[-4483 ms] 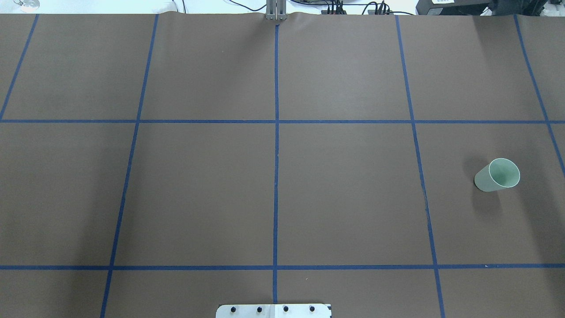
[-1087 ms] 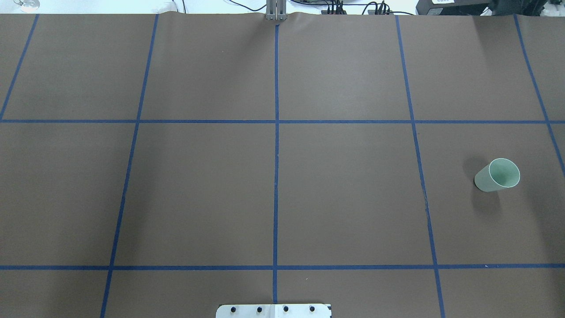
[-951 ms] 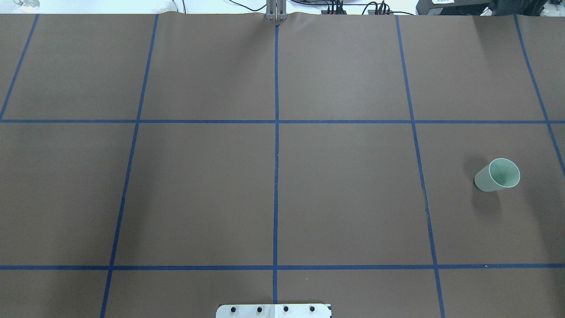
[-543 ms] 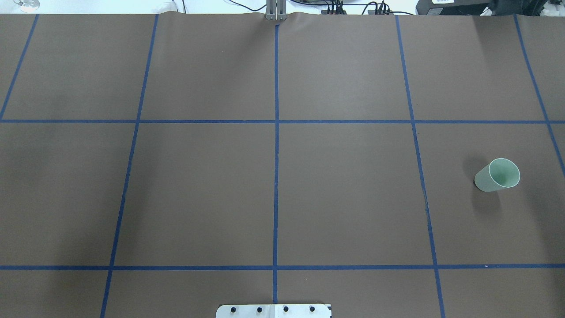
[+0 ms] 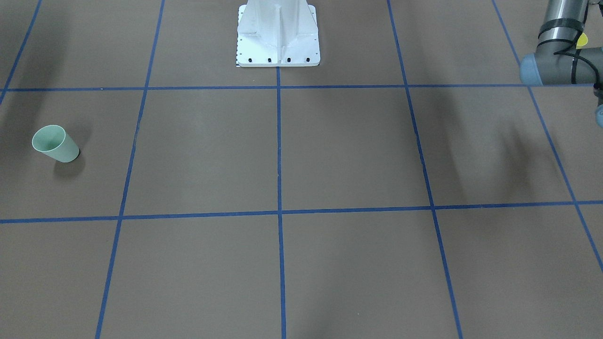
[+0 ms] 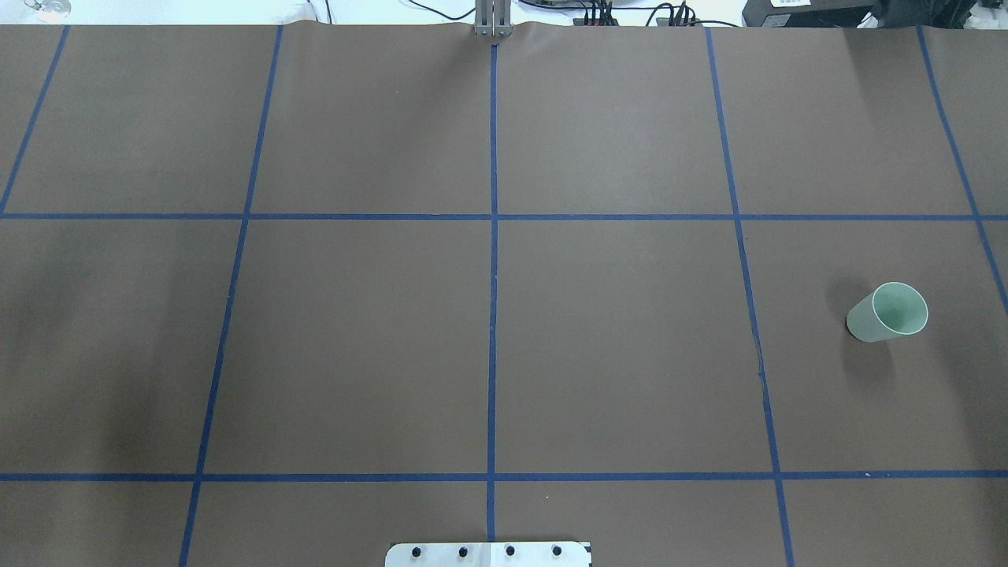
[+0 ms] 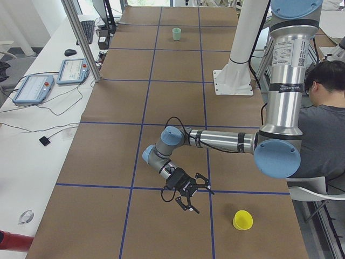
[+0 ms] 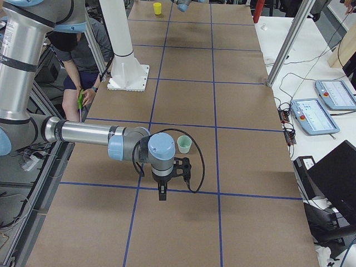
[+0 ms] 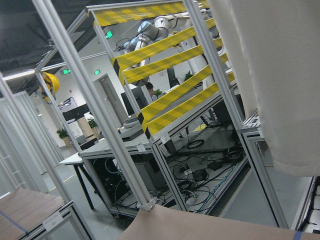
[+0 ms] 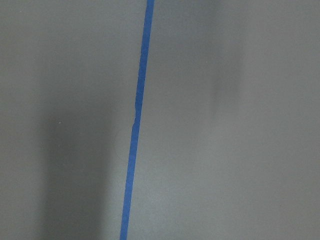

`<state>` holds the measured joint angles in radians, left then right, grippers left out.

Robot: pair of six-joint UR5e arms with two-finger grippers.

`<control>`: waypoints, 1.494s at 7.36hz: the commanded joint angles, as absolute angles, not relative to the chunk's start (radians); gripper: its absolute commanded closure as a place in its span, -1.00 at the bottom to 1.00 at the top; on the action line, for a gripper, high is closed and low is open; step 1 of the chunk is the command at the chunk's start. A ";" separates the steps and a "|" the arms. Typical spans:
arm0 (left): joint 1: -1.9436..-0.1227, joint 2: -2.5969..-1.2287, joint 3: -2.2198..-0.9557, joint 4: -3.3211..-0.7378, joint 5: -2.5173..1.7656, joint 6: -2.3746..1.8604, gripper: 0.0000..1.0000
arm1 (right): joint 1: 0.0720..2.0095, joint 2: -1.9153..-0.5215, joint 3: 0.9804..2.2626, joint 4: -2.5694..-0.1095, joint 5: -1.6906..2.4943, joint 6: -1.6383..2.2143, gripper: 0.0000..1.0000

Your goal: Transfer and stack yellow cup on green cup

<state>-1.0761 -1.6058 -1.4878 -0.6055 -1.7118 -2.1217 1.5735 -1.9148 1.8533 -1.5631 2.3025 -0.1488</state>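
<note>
Next, I should close my left gripper at the yellow cup's side (image 5: 582,40) to stack it on the green cup.
The green cup (image 6: 887,312) stands upright on the brown table at the far right of the overhead view; it also shows in the front view (image 5: 55,143) and the right side view (image 8: 184,144). The yellow cup (image 7: 242,219) stands upright near the table's left end. A sliver of it (image 5: 582,40) shows behind the left arm in the front view. My left gripper (image 7: 183,200) hovers beside the yellow cup, apart from it. My right gripper (image 8: 162,193) hangs near the green cup, apart from it. Both are open.
The white robot pedestal (image 5: 278,33) stands at the table's robot-side edge. An operator (image 7: 323,108) sits beside the table by the left arm. Teach pendants (image 7: 32,89) and cables lie on the side bench. Blue tape lines (image 10: 134,130) grid the table.
The faint shadow on the table's left side has drifted further left. The green cup has not moved.
</note>
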 commanded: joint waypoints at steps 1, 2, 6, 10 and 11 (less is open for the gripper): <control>-1.060 -1.624 -1.410 -0.604 -1.871 -2.259 -1.00 | 1.572 -1.910 1.856 -1.563 2.303 -0.149 -0.99; -1.060 -1.626 -1.372 -0.609 -1.934 -2.298 -1.00 | 1.572 -1.907 1.859 -1.562 2.303 -0.149 -0.99; -1.058 -1.620 -1.249 -0.702 -2.058 -2.330 -1.00 | 1.574 -1.914 1.852 -1.506 2.304 -0.150 -0.99; -1.055 -1.563 -1.177 -0.859 -2.094 -2.408 -1.00 | 1.574 -1.917 1.853 -1.491 2.304 -0.150 -0.99; -1.054 -1.537 -1.166 -0.886 -2.095 -2.443 -1.00 | 1.574 -1.919 1.853 -1.491 2.304 -0.150 -0.99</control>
<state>-1.0554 -1.5690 -1.1794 -0.8458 -2.0898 -2.4065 1.5738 -1.9174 1.8523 -1.4922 2.3040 -0.1503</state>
